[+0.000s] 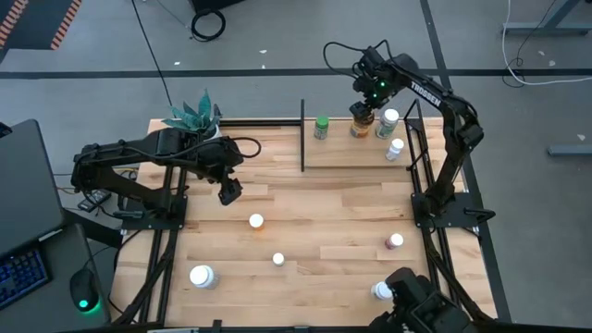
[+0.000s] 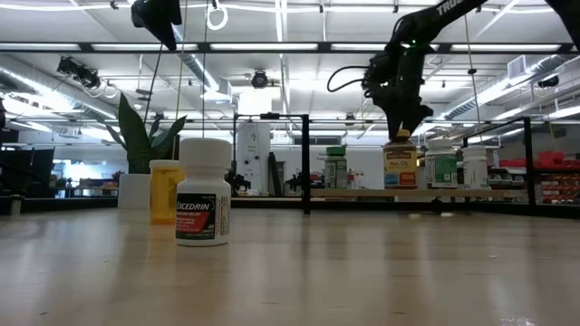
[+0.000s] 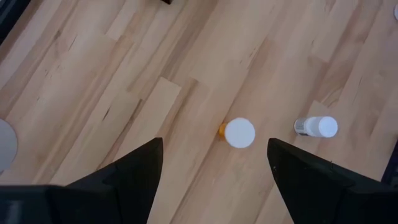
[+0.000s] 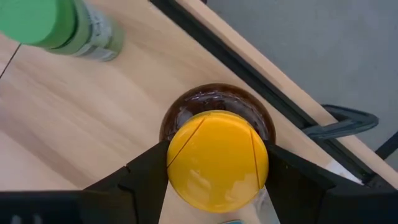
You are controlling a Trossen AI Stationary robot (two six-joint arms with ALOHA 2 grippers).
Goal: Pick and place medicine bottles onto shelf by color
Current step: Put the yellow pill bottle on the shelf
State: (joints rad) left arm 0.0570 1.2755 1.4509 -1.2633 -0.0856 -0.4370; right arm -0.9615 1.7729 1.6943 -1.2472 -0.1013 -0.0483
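Observation:
Next, the left gripper moves down to the white cap [image 1: 256, 220] [image 3: 240, 132] of the orange bottle and closes there with one finger on each side.
The shelf [image 1: 344, 155] stands at the table's far right. On its board stand a green-capped bottle [image 1: 321, 127], an amber bottle with a yellow cap [image 1: 363, 122] and two white bottles [image 1: 388, 120] [image 1: 396, 148]. My right gripper [image 1: 363, 109] is shut on the amber bottle from above. My left gripper [image 1: 229, 191] hangs open and empty above the table's left middle. In its wrist view an orange white-capped bottle [image 3: 239, 133] stands on the table below it. Several more bottles stand on the table nearer the front, one of them pinkish [image 1: 395, 241]. My right gripper pinches the yellow cap [image 4: 217, 160] of the amber bottle between its two fingers [image 4: 146, 171], one on each side of the cap. The fingers come from above, pointing down. The bottle is upright, and its base looks to rest on the shelf board [image 2: 399, 188].
A potted teal plant [image 1: 196, 116] stands at the far left corner. A large white bottle [image 1: 202, 276], a small one [image 1: 277, 259] and another white one [image 1: 381, 291] stand toward the near edge. Black shelf uprights [image 1: 302, 134] frame the board.

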